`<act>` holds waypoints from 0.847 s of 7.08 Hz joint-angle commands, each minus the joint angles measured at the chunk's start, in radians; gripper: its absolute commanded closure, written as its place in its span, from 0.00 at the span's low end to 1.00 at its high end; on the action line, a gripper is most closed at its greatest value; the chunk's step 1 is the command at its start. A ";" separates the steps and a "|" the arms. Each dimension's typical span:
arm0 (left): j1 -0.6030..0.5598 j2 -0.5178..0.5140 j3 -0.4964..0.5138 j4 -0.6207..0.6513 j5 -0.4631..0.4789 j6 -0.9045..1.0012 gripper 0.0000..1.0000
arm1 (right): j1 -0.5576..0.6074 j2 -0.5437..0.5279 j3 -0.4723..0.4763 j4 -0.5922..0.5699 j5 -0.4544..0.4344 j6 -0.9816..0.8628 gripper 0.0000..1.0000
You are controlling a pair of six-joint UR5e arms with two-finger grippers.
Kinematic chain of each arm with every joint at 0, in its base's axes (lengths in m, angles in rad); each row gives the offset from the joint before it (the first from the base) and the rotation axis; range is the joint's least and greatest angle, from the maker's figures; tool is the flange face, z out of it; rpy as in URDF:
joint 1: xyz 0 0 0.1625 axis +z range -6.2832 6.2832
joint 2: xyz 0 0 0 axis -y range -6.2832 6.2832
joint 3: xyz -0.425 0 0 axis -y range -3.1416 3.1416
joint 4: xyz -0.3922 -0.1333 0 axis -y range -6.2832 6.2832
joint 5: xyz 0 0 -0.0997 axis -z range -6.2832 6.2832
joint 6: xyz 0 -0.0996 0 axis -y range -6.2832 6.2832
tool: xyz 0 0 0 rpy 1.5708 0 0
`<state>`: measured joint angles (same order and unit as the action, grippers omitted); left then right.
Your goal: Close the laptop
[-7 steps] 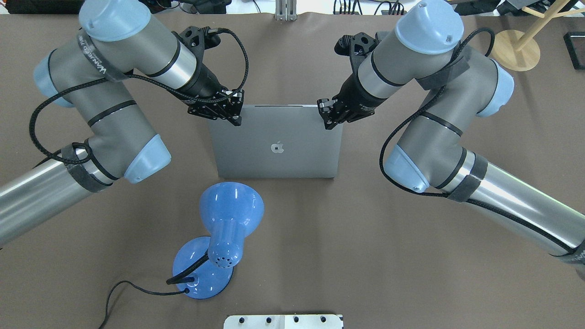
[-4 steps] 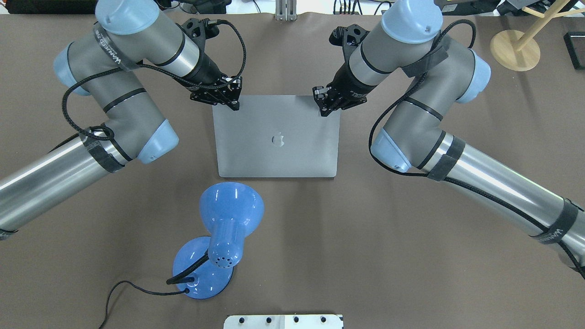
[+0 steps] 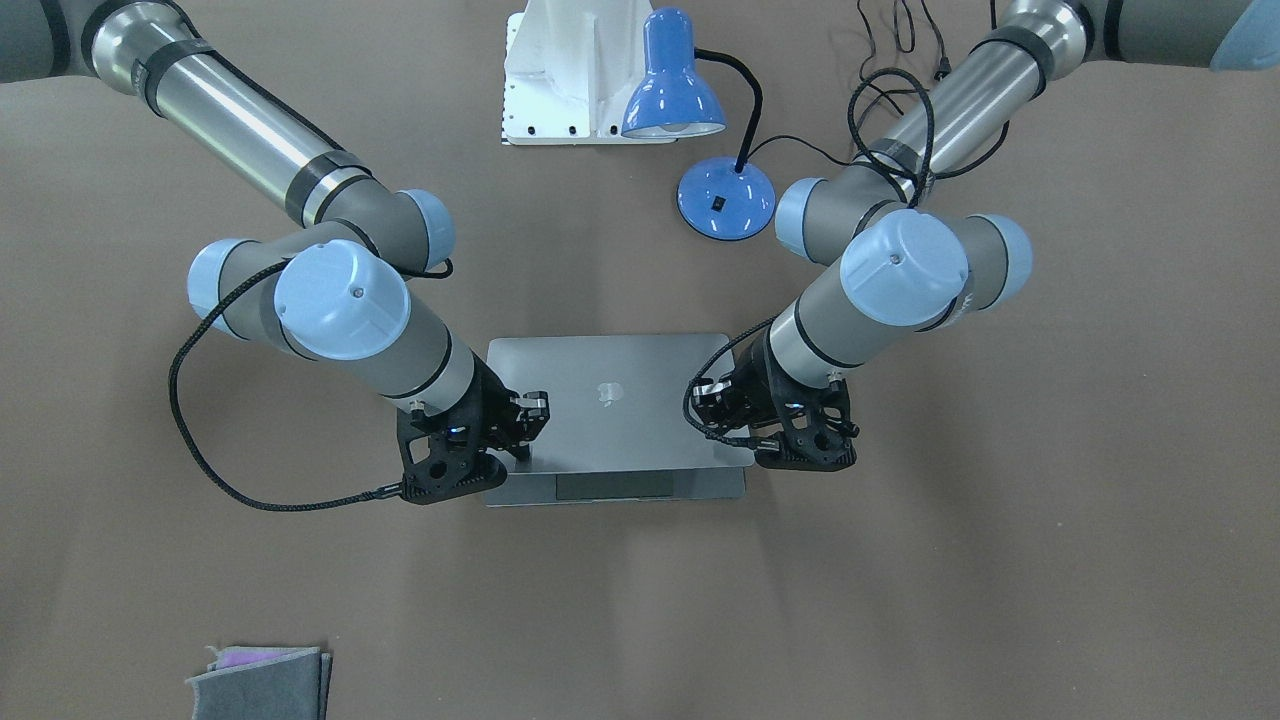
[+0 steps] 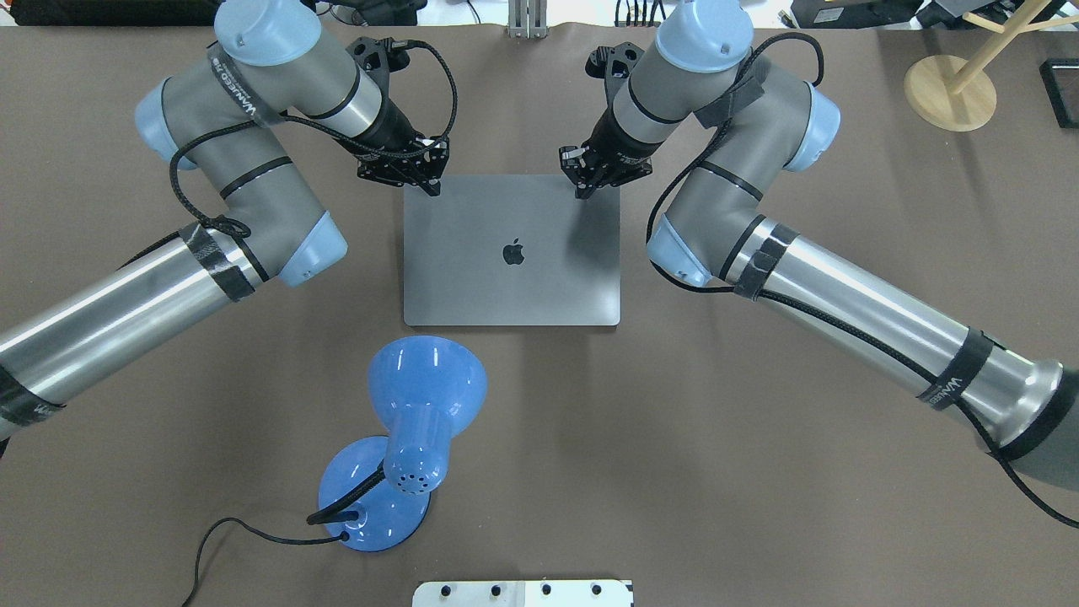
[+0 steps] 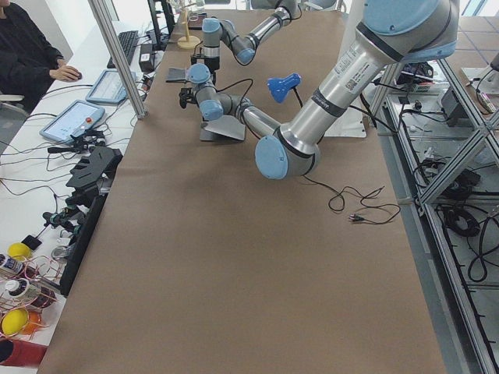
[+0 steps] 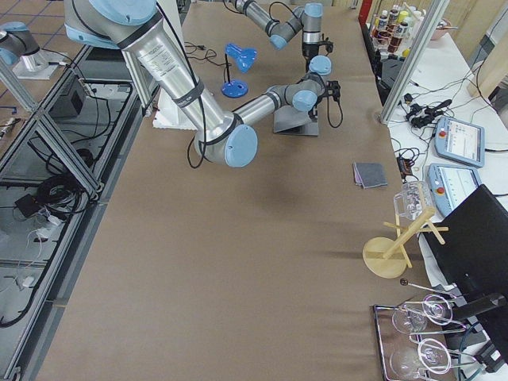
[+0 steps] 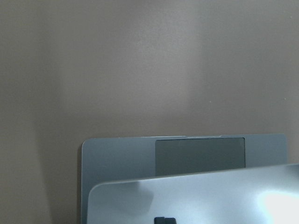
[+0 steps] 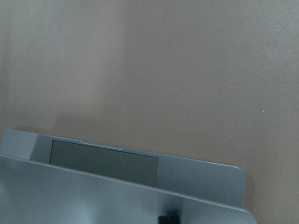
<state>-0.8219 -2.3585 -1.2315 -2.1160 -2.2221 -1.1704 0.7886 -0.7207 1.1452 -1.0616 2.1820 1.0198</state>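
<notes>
I will push the lid down with my left gripper flat on the grey laptop's base (image 3: 612, 419), with the lid's edge meeting the base's front edge.
The grey laptop (image 4: 512, 270) lies mid-table with its lid, marked by a dark apple logo, lowered almost flat. In the front-facing view the lid (image 3: 620, 400) leaves a strip of palm rest and trackpad (image 3: 614, 487) showing. My left gripper (image 4: 434, 187) is shut, its tip on the lid's far left corner. My right gripper (image 4: 582, 190) is shut, its tip on the lid's far right corner. Both wrist views show the lid edge above the trackpad (image 7: 200, 155) (image 8: 105, 161). The keyboard and screen are hidden.
A blue desk lamp (image 4: 426, 396) with a black cable stands just in front of the laptop's near left corner. A white mount plate (image 4: 523, 593) sits at the near edge. A wooden stand (image 4: 948, 91) is far right. A grey cloth (image 3: 260, 682) lies at the operators' side.
Both grippers have moved away from the robot and down, staying on the lid's far corners. The lid has swung down from partly raised to almost flat.
</notes>
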 commanded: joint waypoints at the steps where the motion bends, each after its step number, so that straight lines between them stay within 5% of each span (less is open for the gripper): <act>1: 0.030 -0.036 0.099 -0.045 0.057 0.000 1.00 | -0.003 0.032 -0.080 0.020 -0.016 0.000 1.00; 4: 0.076 -0.042 0.142 -0.058 0.181 0.000 1.00 | -0.003 0.036 -0.082 0.025 -0.016 0.000 1.00; 6: 0.086 -0.041 0.147 -0.058 0.185 -0.002 1.00 | -0.009 0.036 -0.084 0.025 -0.016 0.000 1.00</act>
<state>-0.7430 -2.3996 -1.0882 -2.1733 -2.0455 -1.1708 0.7819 -0.6844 1.0628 -1.0371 2.1660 1.0201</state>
